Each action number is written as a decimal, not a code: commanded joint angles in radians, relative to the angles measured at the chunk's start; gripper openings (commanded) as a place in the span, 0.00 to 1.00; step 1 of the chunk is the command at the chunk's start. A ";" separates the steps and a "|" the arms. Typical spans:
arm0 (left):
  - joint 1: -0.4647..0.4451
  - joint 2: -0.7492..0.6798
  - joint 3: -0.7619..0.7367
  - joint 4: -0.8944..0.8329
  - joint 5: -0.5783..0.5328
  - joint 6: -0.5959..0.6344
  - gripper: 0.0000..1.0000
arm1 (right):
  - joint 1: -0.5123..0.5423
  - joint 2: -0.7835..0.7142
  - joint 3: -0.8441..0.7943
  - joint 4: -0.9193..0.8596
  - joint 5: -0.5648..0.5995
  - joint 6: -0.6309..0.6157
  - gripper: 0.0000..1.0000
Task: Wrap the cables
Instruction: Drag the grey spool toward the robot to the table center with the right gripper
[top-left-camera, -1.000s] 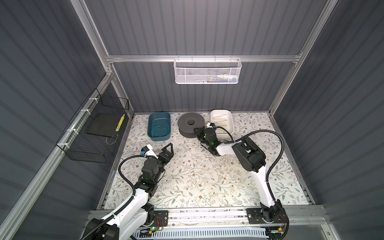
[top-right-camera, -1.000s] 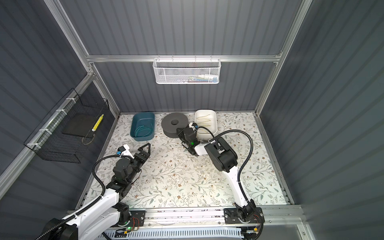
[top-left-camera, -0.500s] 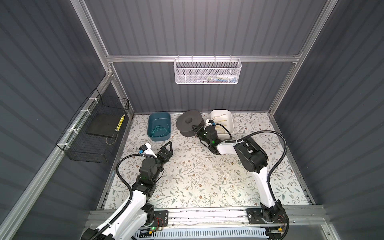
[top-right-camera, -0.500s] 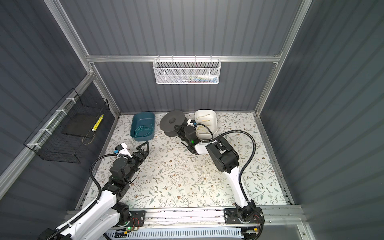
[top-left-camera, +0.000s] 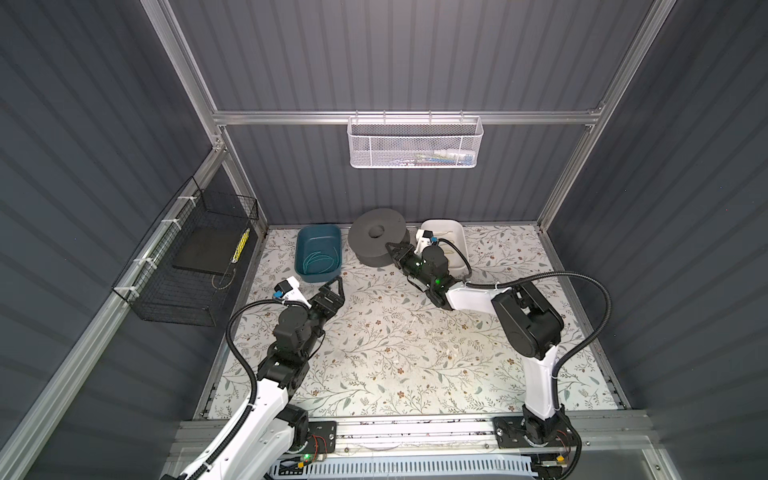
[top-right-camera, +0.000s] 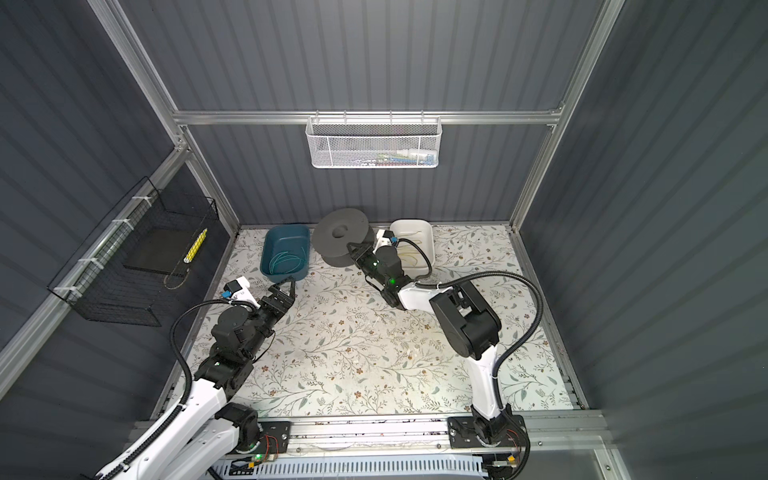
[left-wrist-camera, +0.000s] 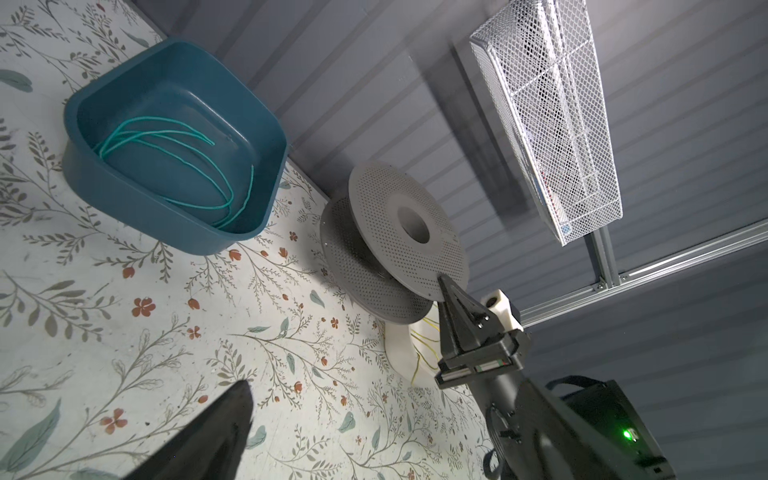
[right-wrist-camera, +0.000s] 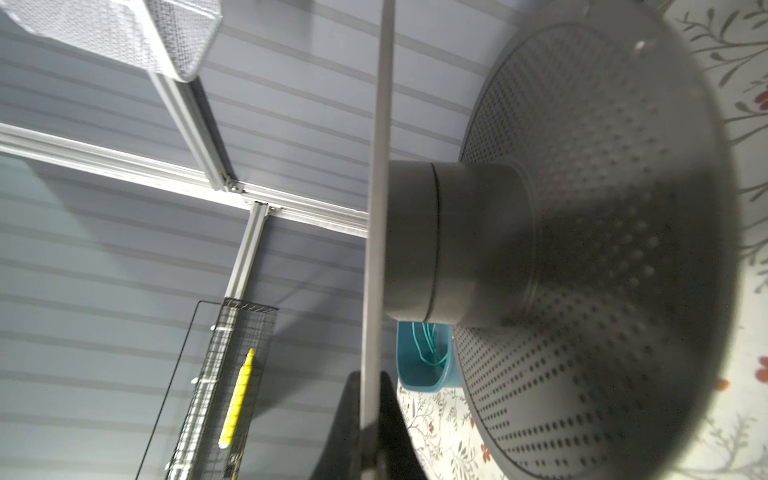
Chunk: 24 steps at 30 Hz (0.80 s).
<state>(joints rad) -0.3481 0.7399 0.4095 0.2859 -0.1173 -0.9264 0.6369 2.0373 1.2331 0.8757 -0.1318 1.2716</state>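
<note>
Next, I set the spool down with my right gripper on the open middle of the flowered mat (top-left-camera: 409, 330).
The cables, thin yellow wire (top-right-camera: 410, 254), lie in loose loops in a white tray (top-right-camera: 417, 227) at the back, partly hidden by my right arm; the yellow wire (left-wrist-camera: 424, 345) also shows in the left wrist view. A grey perforated spool (top-left-camera: 376, 232) is held up off the mat beside the tray. My right gripper (top-left-camera: 390, 246) is shut on the rim of the spool's upper flange (right-wrist-camera: 376, 208); the bare hub (right-wrist-camera: 457, 245) carries no wire. My left gripper (top-left-camera: 334, 283) hangs open over the mat, in front of the teal bin, with nothing in it.
A teal bin (top-left-camera: 318, 239) at the back left holds a teal-green wire (top-left-camera: 318, 262). A black wire basket (top-left-camera: 187, 257) with a yellow stick (top-left-camera: 241, 246) hangs on the left wall. A white mesh basket (top-left-camera: 415, 141) hangs on the back wall.
My right gripper has shut on the spool's upper flange and lifted the spool off the mat. My left arm has risen a little, still open.
</note>
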 joint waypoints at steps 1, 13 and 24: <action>0.001 -0.029 0.052 -0.077 -0.025 0.050 0.99 | -0.001 -0.085 -0.065 0.115 -0.034 -0.008 0.00; 0.001 -0.007 0.054 -0.105 0.047 0.057 0.99 | 0.012 -0.361 -0.554 0.295 -0.069 0.066 0.00; -0.005 0.163 0.006 0.038 0.229 0.009 0.97 | 0.122 -0.515 -0.973 0.432 0.057 0.104 0.00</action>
<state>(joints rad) -0.3481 0.9127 0.4301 0.2478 0.0727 -0.9009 0.7258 1.5581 0.3172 1.1458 -0.1295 1.3556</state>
